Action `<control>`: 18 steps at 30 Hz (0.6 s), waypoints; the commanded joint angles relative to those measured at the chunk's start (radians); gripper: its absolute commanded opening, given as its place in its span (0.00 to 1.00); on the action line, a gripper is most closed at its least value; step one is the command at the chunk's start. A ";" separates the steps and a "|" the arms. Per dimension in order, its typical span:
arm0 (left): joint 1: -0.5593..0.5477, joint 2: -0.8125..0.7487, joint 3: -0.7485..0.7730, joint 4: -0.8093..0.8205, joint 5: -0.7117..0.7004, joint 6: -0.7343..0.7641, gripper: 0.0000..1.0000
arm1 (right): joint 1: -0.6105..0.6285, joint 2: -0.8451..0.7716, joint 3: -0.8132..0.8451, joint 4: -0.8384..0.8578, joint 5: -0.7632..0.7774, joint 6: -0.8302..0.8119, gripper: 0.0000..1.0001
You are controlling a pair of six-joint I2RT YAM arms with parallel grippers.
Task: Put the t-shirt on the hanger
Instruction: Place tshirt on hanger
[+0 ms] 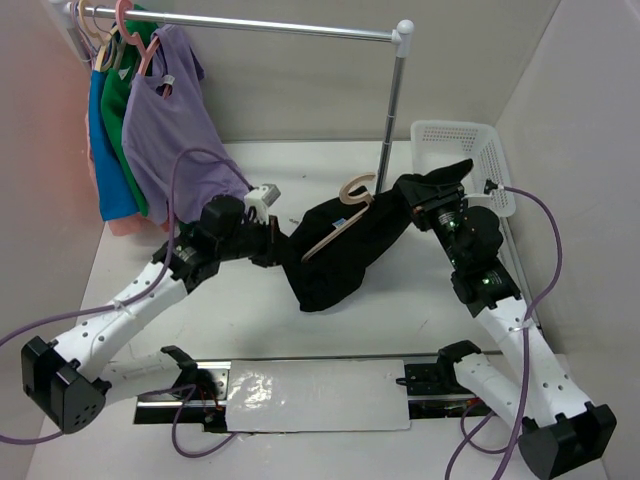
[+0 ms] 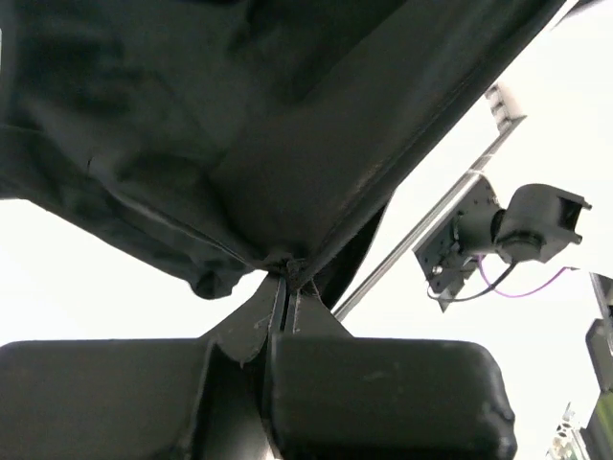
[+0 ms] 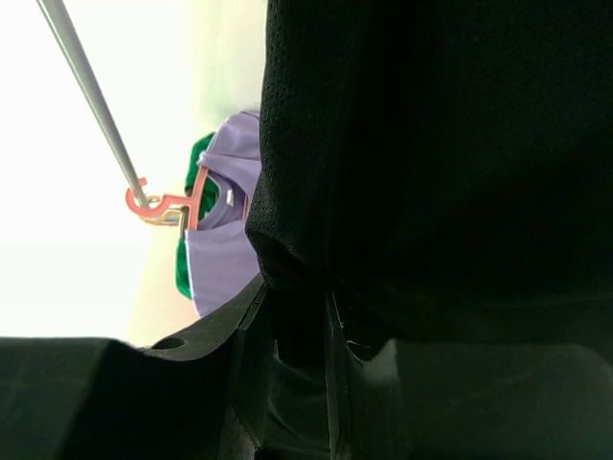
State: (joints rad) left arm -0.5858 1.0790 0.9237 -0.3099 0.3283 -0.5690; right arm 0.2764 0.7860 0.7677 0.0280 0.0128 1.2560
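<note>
Next, I let go of the t-shirt's outer edge with my left gripper, as the hanger's lower end lies on top of the t-shirt, then take the cloth (image 1: 300,238) next to that end and pull it over.
The black t-shirt (image 1: 340,255) hangs stretched between my two grippers above the table. The pale tan hanger (image 1: 338,228) lies slanted against its upper side, hook (image 1: 358,185) up. My left gripper (image 1: 276,245) is shut on the shirt's left edge; in the left wrist view a pinch of fabric (image 2: 287,264) sits between the closed fingertips (image 2: 287,280). My right gripper (image 1: 422,196) grips the shirt's right end. In the right wrist view black cloth (image 3: 441,144) fills the right side of the frame and runs down between the fingers (image 3: 302,297). Where the hanger's lower end goes is hidden by fabric.
A clothes rack (image 1: 250,25) at the back left carries a lilac top (image 1: 170,130), green and blue garments (image 1: 112,150) on pink hangers (image 3: 163,203). Its post (image 1: 392,110) stands behind the shirt. A white basket (image 1: 465,150) sits back right. A white sheet (image 1: 315,395) lies at the near edge.
</note>
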 commanded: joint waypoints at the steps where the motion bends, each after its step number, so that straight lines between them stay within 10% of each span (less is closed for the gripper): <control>1: -0.006 0.057 0.201 -0.235 -0.064 0.050 0.00 | 0.064 0.010 0.022 0.118 0.153 -0.024 0.00; 9: -0.026 0.225 0.639 -0.492 -0.100 0.116 0.00 | 0.424 0.165 0.033 0.309 0.490 0.025 0.00; 18: -0.172 0.251 0.699 -0.476 -0.359 -0.024 0.00 | 0.356 0.061 -0.028 0.359 0.561 0.134 0.00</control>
State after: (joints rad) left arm -0.7044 1.3537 1.6615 -0.7837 0.0990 -0.5289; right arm 0.6727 0.9363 0.7605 0.2672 0.4793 1.3285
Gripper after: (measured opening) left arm 0.036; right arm 0.297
